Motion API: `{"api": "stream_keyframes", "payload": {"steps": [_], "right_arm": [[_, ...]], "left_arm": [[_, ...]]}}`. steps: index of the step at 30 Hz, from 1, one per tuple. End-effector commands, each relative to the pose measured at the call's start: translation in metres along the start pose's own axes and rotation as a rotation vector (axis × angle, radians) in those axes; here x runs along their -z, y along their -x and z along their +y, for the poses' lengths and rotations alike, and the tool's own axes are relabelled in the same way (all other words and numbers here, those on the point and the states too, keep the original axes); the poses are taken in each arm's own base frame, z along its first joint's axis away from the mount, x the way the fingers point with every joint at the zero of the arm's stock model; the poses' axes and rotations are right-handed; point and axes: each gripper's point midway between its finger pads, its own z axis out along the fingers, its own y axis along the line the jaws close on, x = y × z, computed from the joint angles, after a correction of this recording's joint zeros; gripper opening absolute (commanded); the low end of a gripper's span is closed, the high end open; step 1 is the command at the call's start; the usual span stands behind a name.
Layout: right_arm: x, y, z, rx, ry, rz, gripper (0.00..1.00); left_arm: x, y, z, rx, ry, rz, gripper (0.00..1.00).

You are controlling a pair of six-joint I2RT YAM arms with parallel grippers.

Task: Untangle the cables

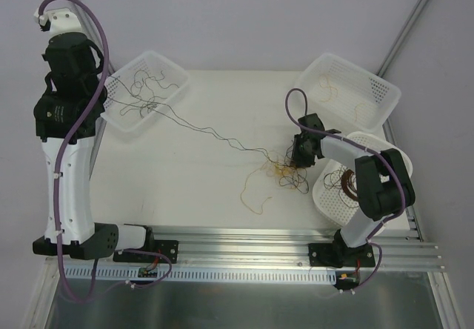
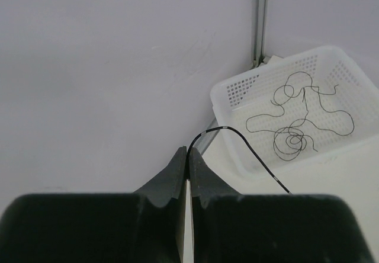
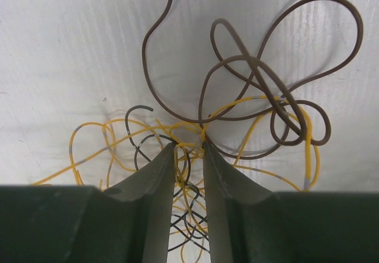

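Note:
The robot's left gripper holds the black cable far out while the cable still runs into the yellow tangle, so it should open and take the cable close to the tangle (image 1: 249, 149).
The cables lie as a small tangle (image 1: 285, 170) of yellow, brown and black strands at the table's middle right. My right gripper (image 1: 300, 155) is down on it. In the right wrist view its jaws (image 3: 189, 147) stand narrowly open, with yellow and black strands in the gap. Brown loops (image 3: 144, 53) and a yellow strand (image 3: 310, 138) spread beyond them. A long black cable (image 1: 215, 133) runs from the tangle toward the left basket (image 1: 172, 83). My left gripper (image 2: 189, 153) is raised at the far left, shut on a black cable (image 2: 263, 162) that arcs out of its tips.
The left basket (image 2: 272, 67) holds loose black strands (image 2: 290, 138). A second white basket (image 1: 385, 88) at the back right holds yellow-tan strands. A round basket (image 1: 326, 188) with a brown coil sits under the right arm. A yellow loop (image 1: 252, 195) trails toward the front.

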Motion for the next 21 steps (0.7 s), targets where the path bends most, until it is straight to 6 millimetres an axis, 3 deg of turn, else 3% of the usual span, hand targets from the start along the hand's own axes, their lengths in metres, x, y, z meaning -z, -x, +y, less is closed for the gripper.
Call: {"api": "stream_keyframes", "payload": {"steps": [1,3,6,7,9,10,14,18,21], "right_arm": [[0.009,-0.003,-0.012,-0.013,-0.050,0.027,0.29],[0.011,0.001,-0.011,-0.005,-0.044,0.018,0.29],[0.016,0.002,-0.003,0.017,-0.005,0.026,0.33],[0.017,0.005,0.001,0.028,0.005,0.019,0.37],[0.023,0.010,0.005,0.051,0.022,0.002,0.39],[0.027,0.013,0.011,0.069,0.031,-0.010,0.41],[0.041,0.024,0.022,0.123,0.052,-0.046,0.48],[0.058,0.033,0.040,0.183,0.079,-0.082,0.56],[0.073,0.039,0.052,0.229,0.106,-0.118,0.63]], "left_arm": [[-0.002,0.006,0.014,0.000,0.058,-0.010,0.00],[-0.001,-0.004,-0.011,0.036,-0.069,0.006,0.00],[-0.011,-0.054,-0.049,0.040,-0.188,0.128,0.00],[-0.018,-0.091,-0.061,0.005,-0.198,0.214,0.00],[-0.022,-0.129,-0.076,0.012,-0.220,0.307,0.00],[-0.026,-0.167,-0.082,-0.023,-0.208,0.391,0.00],[-0.036,-0.245,-0.089,-0.076,-0.136,0.547,0.00],[-0.039,-0.292,-0.099,-0.094,-0.118,0.649,0.13],[-0.038,-0.302,-0.114,-0.086,-0.179,0.697,0.27]]}}
